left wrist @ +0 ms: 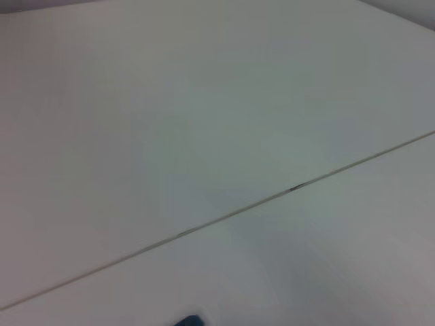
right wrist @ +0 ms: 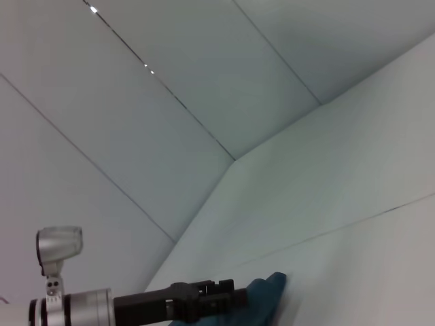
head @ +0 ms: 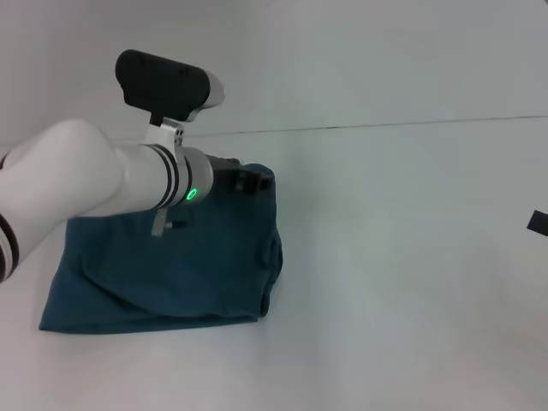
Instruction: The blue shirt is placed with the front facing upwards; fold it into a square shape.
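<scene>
The blue shirt's side bulges below its bunched far corner, so the robot's left gripper will open, regrip that corner [head: 260, 169] and pull it toward the table's seam.
The blue shirt [head: 171, 265] lies folded into a rough rectangle on the left of the white table, with no lettering showing. My left gripper [head: 248, 180] reaches over it to its far right corner and is shut on the fabric there. In the right wrist view the same gripper [right wrist: 228, 300] shows from the side, with the shirt corner [right wrist: 268, 292] bunched up at its tips. A sliver of the shirt [left wrist: 189, 320] shows in the left wrist view. Only a dark tip of my right gripper [head: 538, 223] shows at the right edge of the head view.
The white table [head: 402, 282] stretches to the right of the shirt. A thin dark seam [head: 385, 125] runs across it at the back, and the seam [left wrist: 224, 216] also shows in the left wrist view.
</scene>
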`<action>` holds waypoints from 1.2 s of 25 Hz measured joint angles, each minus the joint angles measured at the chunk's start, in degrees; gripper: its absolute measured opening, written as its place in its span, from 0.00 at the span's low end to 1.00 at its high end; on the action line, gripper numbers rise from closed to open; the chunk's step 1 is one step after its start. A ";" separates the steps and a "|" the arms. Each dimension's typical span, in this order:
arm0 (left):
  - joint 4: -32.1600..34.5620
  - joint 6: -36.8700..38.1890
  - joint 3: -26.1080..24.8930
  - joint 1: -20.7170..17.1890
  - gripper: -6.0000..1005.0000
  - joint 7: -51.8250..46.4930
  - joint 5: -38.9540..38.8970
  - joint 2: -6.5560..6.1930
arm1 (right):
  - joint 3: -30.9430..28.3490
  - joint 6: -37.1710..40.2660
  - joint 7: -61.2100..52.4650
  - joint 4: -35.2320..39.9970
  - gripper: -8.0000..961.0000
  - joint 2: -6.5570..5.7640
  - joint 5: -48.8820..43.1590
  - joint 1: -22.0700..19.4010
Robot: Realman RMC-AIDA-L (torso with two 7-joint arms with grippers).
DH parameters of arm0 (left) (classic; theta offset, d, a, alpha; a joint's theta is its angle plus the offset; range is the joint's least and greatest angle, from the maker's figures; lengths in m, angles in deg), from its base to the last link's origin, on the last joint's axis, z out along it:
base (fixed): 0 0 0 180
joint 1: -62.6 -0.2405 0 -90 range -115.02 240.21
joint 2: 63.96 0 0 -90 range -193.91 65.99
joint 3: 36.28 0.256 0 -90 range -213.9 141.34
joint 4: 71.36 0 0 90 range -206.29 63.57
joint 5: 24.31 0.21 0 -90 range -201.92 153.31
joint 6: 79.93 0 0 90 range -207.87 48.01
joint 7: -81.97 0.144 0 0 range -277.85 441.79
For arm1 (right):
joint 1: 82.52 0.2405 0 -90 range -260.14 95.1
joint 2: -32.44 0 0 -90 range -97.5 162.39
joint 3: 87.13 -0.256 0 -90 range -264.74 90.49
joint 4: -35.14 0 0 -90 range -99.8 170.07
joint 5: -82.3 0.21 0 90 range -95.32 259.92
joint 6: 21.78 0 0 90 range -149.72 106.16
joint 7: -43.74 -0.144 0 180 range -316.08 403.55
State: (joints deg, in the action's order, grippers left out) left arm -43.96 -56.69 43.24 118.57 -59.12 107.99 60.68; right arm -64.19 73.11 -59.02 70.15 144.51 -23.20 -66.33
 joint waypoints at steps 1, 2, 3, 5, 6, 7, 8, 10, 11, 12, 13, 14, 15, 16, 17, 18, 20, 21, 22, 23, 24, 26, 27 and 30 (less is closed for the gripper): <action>-0.34 -0.60 0.20 -0.05 0.33 0.03 -0.03 0.01 | 0.00 -0.06 0.00 -0.07 0.67 0.00 -0.15 0.24; -0.69 -1.35 0.44 -0.09 0.37 0.05 -0.08 0.01 | 0.00 -0.14 0.00 -0.13 0.68 0.00 -0.32 0.49; -0.88 -1.73 0.61 -0.13 0.42 0.05 -0.13 0.01 | 0.00 -0.33 0.00 -0.20 0.68 0.03 -0.60 0.79; -0.98 -2.01 1.07 -0.14 0.50 0.06 -0.15 0.00 | -0.03 -0.60 0.01 -0.32 0.68 0.20 -1.27 1.38; -1.01 -2.01 1.48 -0.14 0.59 0.05 -0.15 0.00 | -0.03 -0.66 0.01 -0.48 0.68 0.29 -1.46 1.59; -1.08 -2.04 1.85 -0.14 0.68 0.05 -0.15 0.00 | -0.04 -0.74 0.01 -0.67 0.68 0.37 -1.60 1.87; -1.17 -2.10 2.26 -0.14 0.77 0.02 -0.15 0.00 | -0.03 -0.88 0.01 -0.83 0.68 0.44 -1.64 2.19; -1.37 -2.27 2.59 -0.13 0.83 0.01 -0.15 -0.01 | -0.02 -1.26 0.01 -1.09 0.68 0.55 -1.68 2.62; -1.37 -2.37 2.84 -0.13 0.85 -0.01 -0.15 -0.01 | -0.02 -1.48 0.01 -1.24 0.68 0.59 -1.71 2.74; -1.36 -2.38 3.27 -0.11 0.88 -0.08 -0.18 -0.01 | -0.01 -1.62 0.01 -1.39 0.68 0.62 -1.72 2.81; -1.31 -2.39 3.64 -0.09 0.91 -0.16 -0.24 -0.01 | -0.01 -1.71 0.01 -1.54 0.68 0.64 -1.75 2.85; -1.31 -2.42 3.93 -0.07 0.91 -0.20 -0.40 -0.01 | 0.00 -1.76 0.01 -1.62 0.68 0.64 -1.75 2.90; -1.30 -2.49 4.17 -0.05 0.91 -0.21 -0.59 -0.01 | 0.00 -1.79 0.01 -1.66 0.68 0.64 -1.75 2.94; -1.30 -2.59 4.24 -0.05 0.91 -0.19 -0.69 -0.01 | 0.00 -1.84 0.01 -1.68 0.68 0.64 -1.75 3.01; -1.30 -2.87 4.27 -0.05 0.91 -0.09 -0.80 -0.01 | 0.00 -1.88 0.01 -1.70 0.68 0.64 -1.75 3.16; -1.32 -3.09 4.38 -0.05 0.91 -0.01 -0.85 -0.01 | 0.00 -1.93 0.01 -1.72 0.68 0.66 -1.75 3.30; -1.47 -3.37 4.75 -0.05 0.91 0.00 -0.85 -0.01 | 0.00 -2.04 -0.01 -1.76 0.68 0.71 -1.75 3.64; -1.55 -3.40 4.91 -0.06 0.91 0.00 -0.85 -0.01 | 0.00 -2.06 -0.08 -1.77 0.68 0.73 -1.75 3.79; -1.56 -3.40 5.04 -0.06 0.91 0.00 -0.85 -0.01 | 0.00 -2.13 -0.28 -1.79 0.68 0.72 -1.75 3.92; -1.56 -3.38 5.24 -0.09 0.91 0.01 -0.85 -0.01 | 0.00 -2.18 -0.47 -1.81 0.68 0.73 -1.76 4.01; -1.57 -3.35 5.53 -0.14 0.91 0.05 -0.85 -0.01 | 0.00 -2.22 -0.63 -1.84 0.68 0.73 -1.78 4.06; -1.57 -3.35 6.50 -0.27 0.91 0.11 -0.83 -0.01 | 0.00 -2.27 -0.78 -1.84 0.68 0.72 -1.93 4.09; -1.57 -3.36 6.91 -0.30 0.91 0.14 -0.83 -0.01 | 0.00 -2.29 -0.78 -1.84 0.68 0.72 -2.04 4.12; -1.57 -3.26 7.37 -0.32 0.91 0.15 -0.49 -0.01 | 0.00 -2.70 -0.80 -1.84 0.68 0.71 -2.14 4.17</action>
State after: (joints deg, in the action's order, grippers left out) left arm -45.53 -59.94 50.61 118.25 -58.97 107.50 60.67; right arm -64.19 70.42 -59.81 68.31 145.22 -25.35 -62.16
